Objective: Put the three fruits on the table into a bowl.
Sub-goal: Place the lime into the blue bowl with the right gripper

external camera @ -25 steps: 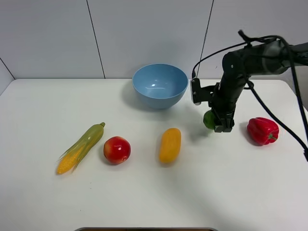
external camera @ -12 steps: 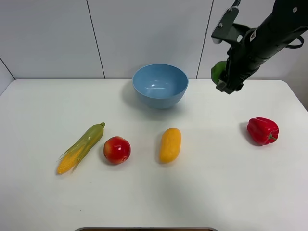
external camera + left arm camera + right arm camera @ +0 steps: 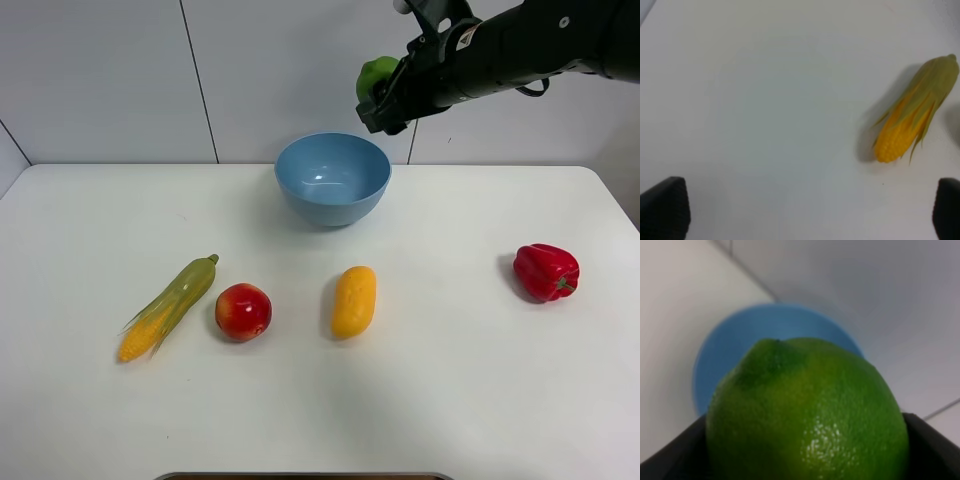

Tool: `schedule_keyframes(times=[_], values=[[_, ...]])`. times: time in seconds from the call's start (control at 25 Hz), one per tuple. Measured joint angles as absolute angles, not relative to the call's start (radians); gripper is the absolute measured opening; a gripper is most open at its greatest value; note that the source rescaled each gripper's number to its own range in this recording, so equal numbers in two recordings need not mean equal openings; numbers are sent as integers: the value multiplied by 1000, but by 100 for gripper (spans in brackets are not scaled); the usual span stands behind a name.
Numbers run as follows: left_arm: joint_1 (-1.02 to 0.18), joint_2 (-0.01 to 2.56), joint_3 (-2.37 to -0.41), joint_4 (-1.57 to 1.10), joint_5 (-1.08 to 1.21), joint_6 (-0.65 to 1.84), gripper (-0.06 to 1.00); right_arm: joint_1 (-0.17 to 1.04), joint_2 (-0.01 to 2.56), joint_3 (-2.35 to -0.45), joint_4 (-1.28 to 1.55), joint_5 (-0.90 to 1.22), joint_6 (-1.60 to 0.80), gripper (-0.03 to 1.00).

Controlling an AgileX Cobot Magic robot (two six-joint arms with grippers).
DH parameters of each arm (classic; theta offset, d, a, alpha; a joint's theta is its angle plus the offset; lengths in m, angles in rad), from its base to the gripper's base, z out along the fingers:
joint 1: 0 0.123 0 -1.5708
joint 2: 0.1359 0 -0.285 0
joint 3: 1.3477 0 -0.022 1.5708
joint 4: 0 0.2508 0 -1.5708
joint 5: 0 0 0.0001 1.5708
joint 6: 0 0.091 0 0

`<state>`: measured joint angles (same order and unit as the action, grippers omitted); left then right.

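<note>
The robot's right gripper will release the green lime on the bottom of the light-blue bowl [image 3: 340, 191], near the bowl's front rim. The lime is held high in the air now.
My right gripper [image 3: 381, 95] is shut on the green lime [image 3: 374, 75], held high in the air just right of and above the light-blue bowl [image 3: 332, 176]. In the right wrist view the lime [image 3: 807, 410] fills the frame between the black fingers, with the bowl [image 3: 720, 360] behind it. The red apple [image 3: 243, 311] and the yellow-orange mango [image 3: 353, 300] lie on the white table [image 3: 450, 380] in front of the bowl. My left gripper [image 3: 810, 210] is open over bare table next to the corn cob [image 3: 912, 120]; only its black fingertips [image 3: 665, 207] show.
A green-husked corn cob [image 3: 168, 305] lies left of the apple. A red bell pepper [image 3: 546, 271] sits at the right side of the table. A grey panelled wall stands behind the bowl.
My right gripper has lifted the lime off the table and carried it up and to the left, from beside the pepper to above the bowl's right rim.
</note>
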<state>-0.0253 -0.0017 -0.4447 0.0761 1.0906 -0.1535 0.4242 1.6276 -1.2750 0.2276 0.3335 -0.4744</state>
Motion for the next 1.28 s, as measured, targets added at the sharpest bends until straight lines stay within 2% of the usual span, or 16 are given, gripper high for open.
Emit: schedule_keyframes(times=[0.52, 0.92, 1.28], values=[[-25, -2, -445, 76, 1091, -153, 100, 425, 1886, -1277, 234, -6, -405, 26], [-25, -2, -445, 76, 1091, -153, 100, 427, 2092, -1451, 235, -23, -398, 26], [-25, -2, -445, 76, 1091, -153, 100, 437, 2160, -1461, 235, -14, -397, 26]])
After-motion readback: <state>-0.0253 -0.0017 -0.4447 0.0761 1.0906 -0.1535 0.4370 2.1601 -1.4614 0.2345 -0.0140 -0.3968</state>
